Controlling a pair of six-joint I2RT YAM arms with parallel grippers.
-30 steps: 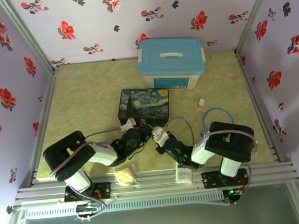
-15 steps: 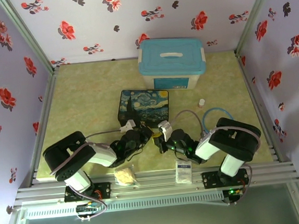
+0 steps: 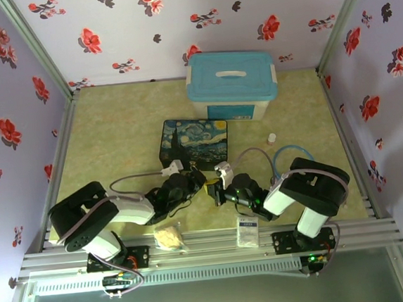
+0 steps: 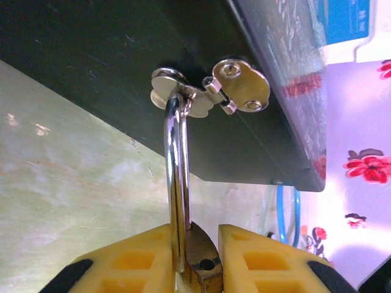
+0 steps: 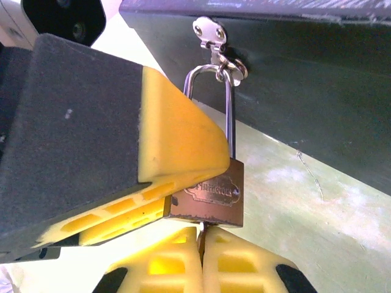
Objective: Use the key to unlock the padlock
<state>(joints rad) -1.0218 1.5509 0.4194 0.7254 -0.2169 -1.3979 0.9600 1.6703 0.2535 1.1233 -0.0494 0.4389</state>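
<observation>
The robot's left gripper pinches the free leg of the shackle against the padlock's body, so it should open and take the body alone (image 4: 204, 259), with the leg clear.
The brass padlock (image 5: 211, 194) hangs by its silver shackle (image 4: 176, 159) from the hasp (image 4: 235, 85) on the front of the Starry-Night tin box (image 3: 194, 143). My left gripper (image 4: 194, 232) is shut on the padlock, one yellow finger on each side. One shackle leg enters the padlock's body (image 4: 204, 253). The other leg ends beside the body, near a dark round hole in its top. My right gripper (image 5: 201, 238) sits just under the padlock, shut on the thin dark key (image 5: 201, 228). The key's tip meets the padlock's underside. The left gripper's fingers (image 5: 177, 140) cover the padlock's left shoulder.
A blue-lidded white bin (image 3: 232, 85) stands behind the tin box. A small white bottle cap (image 3: 272, 138) and a blue cable loop (image 3: 292, 158) lie to the right. Two small packets (image 3: 170, 237) (image 3: 248, 232) rest by the near rail. Flowered walls close in three sides.
The right arm's elbow swung to the right and its gripper settled under the box's front edge. The left arm's elbow shifted left. Both grippers stayed at the padlock.
</observation>
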